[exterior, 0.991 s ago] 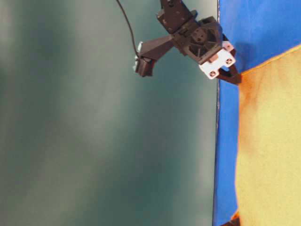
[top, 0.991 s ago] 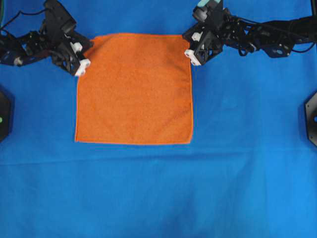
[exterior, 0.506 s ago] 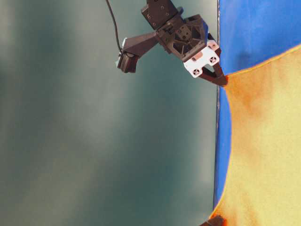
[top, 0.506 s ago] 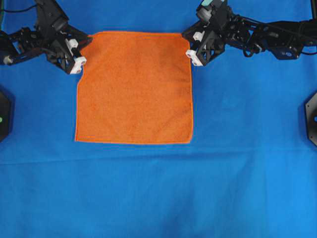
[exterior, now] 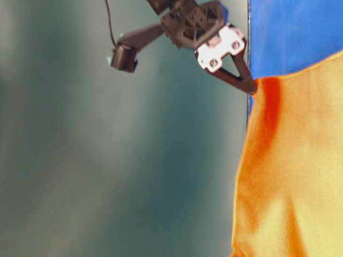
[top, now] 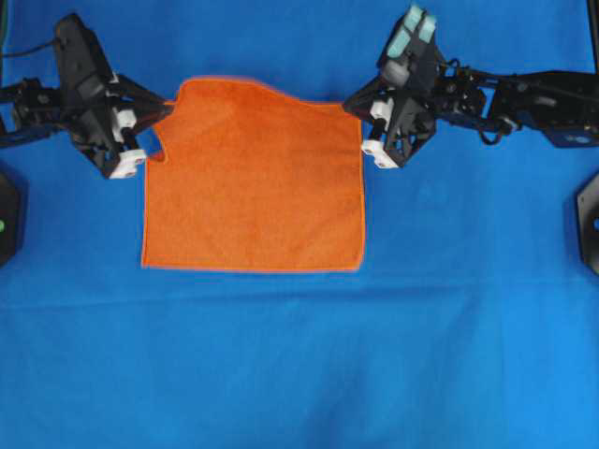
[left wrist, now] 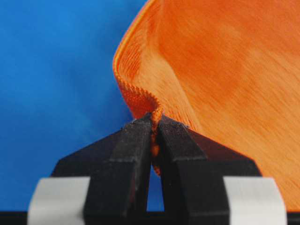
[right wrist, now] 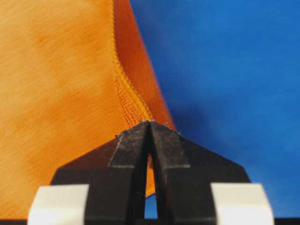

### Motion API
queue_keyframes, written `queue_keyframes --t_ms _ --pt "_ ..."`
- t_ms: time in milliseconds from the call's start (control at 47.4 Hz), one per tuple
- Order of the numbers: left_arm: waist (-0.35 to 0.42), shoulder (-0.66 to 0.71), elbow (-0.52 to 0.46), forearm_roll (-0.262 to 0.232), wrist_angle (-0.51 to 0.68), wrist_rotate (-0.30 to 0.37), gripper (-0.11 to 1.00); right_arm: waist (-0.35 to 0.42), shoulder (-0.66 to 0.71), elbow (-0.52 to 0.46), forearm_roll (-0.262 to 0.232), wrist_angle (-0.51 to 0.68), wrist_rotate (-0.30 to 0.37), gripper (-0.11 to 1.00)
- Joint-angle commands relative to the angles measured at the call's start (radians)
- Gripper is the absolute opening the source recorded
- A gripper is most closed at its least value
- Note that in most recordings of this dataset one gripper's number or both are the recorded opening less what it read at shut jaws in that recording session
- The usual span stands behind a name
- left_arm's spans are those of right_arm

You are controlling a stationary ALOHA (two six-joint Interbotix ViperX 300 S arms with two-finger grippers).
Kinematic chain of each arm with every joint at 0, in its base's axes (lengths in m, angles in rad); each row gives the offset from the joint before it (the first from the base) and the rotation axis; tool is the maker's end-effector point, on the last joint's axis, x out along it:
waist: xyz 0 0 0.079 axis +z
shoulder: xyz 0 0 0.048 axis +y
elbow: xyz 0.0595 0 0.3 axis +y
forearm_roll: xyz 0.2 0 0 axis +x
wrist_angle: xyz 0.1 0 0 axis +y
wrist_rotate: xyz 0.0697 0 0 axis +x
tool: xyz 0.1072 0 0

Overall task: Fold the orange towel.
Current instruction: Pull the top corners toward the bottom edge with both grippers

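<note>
The robot's right gripper needs to release the orange towel's lifted far corner on top of the towel's near corner (top: 356, 255) on the same side.
The orange towel (top: 253, 187) lies spread on the blue cloth, its two far corners lifted off the surface. My left gripper (top: 170, 106) is shut on the far left corner. The left wrist view shows the hem pinched between the black fingertips (left wrist: 153, 123), with the towel (left wrist: 225, 70) rising behind. My right gripper (top: 349, 105) is shut on the far right corner, and the towel's (right wrist: 61, 84) hem runs into its closed tips (right wrist: 149, 124). In the table-level view a gripper (exterior: 249, 85) holds a raised corner of the towel (exterior: 289, 176).
A blue cloth (top: 299, 355) covers the whole table. Black arm bases sit at the left edge (top: 6, 215) and the right edge (top: 590, 224). The table's edge (exterior: 248, 32) shows in the table-level view against a grey-green backdrop.
Both grippers have risen and drawn toward the near side with the far corners. The towel's far edge has come off the cloth and now sags between them.
</note>
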Motion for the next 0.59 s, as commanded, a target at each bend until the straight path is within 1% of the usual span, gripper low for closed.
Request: queue_keyframes --t_ms 0,105,232,295,422,506,570 --pt "-0.055 -0.057 0.006 0.002 0.063 0.0 0.01 0.057 -0.06 0.014 0.006 0.0 0.005 0.02" --pt "-0.133 -0.109 0.02 0.002 0.144 0.0 0.01 0.126 -0.086 0.041 0.011 0.002 0.021 0.02" --pt "-0.233 -0.152 0.025 0.0 0.213 -0.006 0.01 0.195 -0.101 0.074 0.014 0.003 0.057 0.02" --pt "-0.282 -0.158 0.025 0.0 0.225 -0.02 0.01 0.232 -0.106 0.081 0.014 0.012 0.083 0.02" --pt "-0.367 -0.137 0.023 0.0 0.233 -0.025 0.01 0.285 -0.104 0.083 0.014 0.028 0.123 0.02" --pt "-0.402 -0.109 0.018 0.0 0.233 -0.023 0.01 0.308 -0.1 0.081 0.014 0.029 0.146 0.02" --pt "-0.413 -0.086 0.014 0.0 0.233 -0.023 0.01 0.316 -0.097 0.08 0.014 0.029 0.16 0.02"
